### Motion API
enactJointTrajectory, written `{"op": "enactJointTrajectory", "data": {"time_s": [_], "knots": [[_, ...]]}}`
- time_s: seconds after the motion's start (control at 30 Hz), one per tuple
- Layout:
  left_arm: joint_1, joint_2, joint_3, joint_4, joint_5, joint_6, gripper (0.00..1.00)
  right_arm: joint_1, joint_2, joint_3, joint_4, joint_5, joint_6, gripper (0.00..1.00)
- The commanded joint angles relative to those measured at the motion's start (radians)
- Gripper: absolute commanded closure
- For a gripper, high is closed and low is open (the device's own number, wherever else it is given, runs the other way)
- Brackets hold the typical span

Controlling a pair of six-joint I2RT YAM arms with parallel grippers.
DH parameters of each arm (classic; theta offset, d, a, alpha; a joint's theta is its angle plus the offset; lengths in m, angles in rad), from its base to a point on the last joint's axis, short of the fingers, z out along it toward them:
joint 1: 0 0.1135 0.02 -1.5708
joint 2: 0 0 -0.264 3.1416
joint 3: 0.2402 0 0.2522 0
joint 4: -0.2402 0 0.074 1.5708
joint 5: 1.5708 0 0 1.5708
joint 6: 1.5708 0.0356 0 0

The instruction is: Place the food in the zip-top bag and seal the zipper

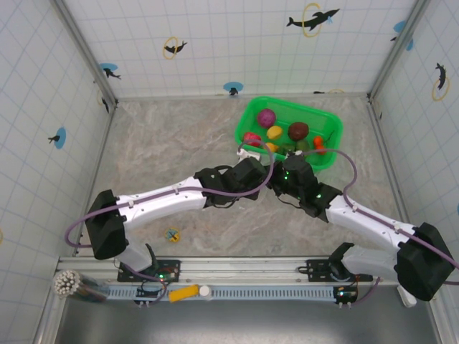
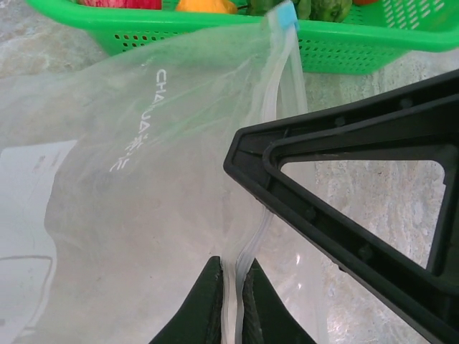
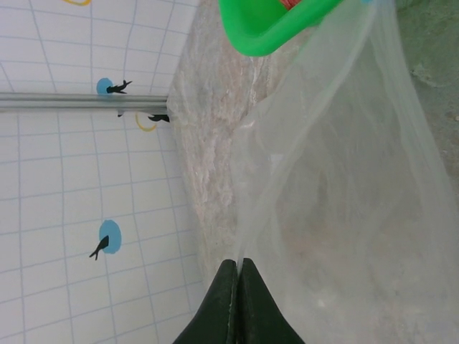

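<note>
Both sides of the bag's zipper are bunched in my left gripper. I need to open its fingers and take just one side (image 2: 229,269) before I part the bag's opening.
The clear zip-top bag (image 2: 136,186) hangs between my two grippers, just in front of the basket. Its zipper (image 2: 276,93) runs from a blue tab down into my left gripper (image 2: 231,264), which is shut on the strip. My right gripper (image 3: 237,262) is shut on a thin edge of the bag (image 3: 344,186); its black finger frame (image 2: 344,201) crosses the left wrist view. From above, the left gripper (image 1: 258,172) and right gripper (image 1: 282,175) nearly touch. The food (image 1: 275,132) lies in the green basket (image 1: 330,127): purple, yellow, maroon, red, orange and green pieces.
The green mesh basket (image 2: 358,43) stands close behind the bag, at the back right of the marble table (image 1: 165,143). Tiled walls enclose the table on three sides. Both arms reach inward from the near edge.
</note>
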Motion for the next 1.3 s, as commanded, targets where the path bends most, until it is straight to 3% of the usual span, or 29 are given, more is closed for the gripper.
{"op": "enactJointTrajectory", "data": {"time_s": [0.0,0.17,0.3,0.43,0.53,0.57,0.6,0.67,0.8,0.9,0.97,1.03,1.17,1.27], "knots": [[-0.003,-0.032,-0.026,-0.005,-0.031,0.012,0.90,0.004,-0.025,0.032,0.041,0.012,-0.063,0.84],[0.004,-0.042,-0.051,0.013,-0.040,0.011,0.94,-0.003,-0.052,-0.003,0.089,-0.029,-0.125,0.76],[0.020,-0.058,-0.077,0.034,-0.019,0.001,0.96,-0.009,-0.069,-0.001,0.098,-0.088,-0.232,0.60],[0.055,-0.103,-0.097,0.057,0.018,-0.005,0.96,-0.013,-0.153,-0.013,-0.034,-0.019,-0.383,0.58],[0.073,-0.134,-0.105,0.075,0.047,-0.004,0.96,-0.031,-0.260,-0.125,0.002,0.023,-0.424,0.58],[0.077,-0.140,-0.105,0.082,0.062,-0.004,0.96,-0.039,-0.281,-0.152,0.006,0.029,-0.431,0.55],[0.081,-0.144,-0.103,0.086,0.070,-0.002,0.96,-0.043,-0.290,-0.172,0.000,0.035,-0.437,0.45],[0.083,-0.145,-0.087,0.085,0.081,0.000,0.96,-0.052,-0.269,-0.195,-0.009,0.028,-0.460,0.33],[0.083,-0.140,-0.058,0.073,0.100,0.002,0.96,-0.058,-0.167,-0.227,0.084,-0.055,-0.458,0.32],[0.084,-0.143,-0.051,0.064,0.102,0.000,0.96,-0.053,-0.108,-0.234,0.194,-0.124,-0.454,0.34],[0.084,-0.150,-0.054,0.061,0.105,-0.005,0.96,-0.046,-0.076,-0.195,0.154,-0.106,-0.478,0.40],[0.084,-0.160,-0.056,0.064,0.115,-0.007,0.95,-0.054,-0.055,-0.177,0.128,-0.095,-0.487,0.54],[0.084,-0.163,-0.046,0.070,0.180,0.007,0.92,-0.076,-0.020,-0.157,0.141,-0.130,-0.468,0.92],[0.084,-0.129,0.007,0.000,0.191,0.019,0.88,-0.061,-0.028,-0.106,0.093,-0.114,-0.487,0.97]]}}
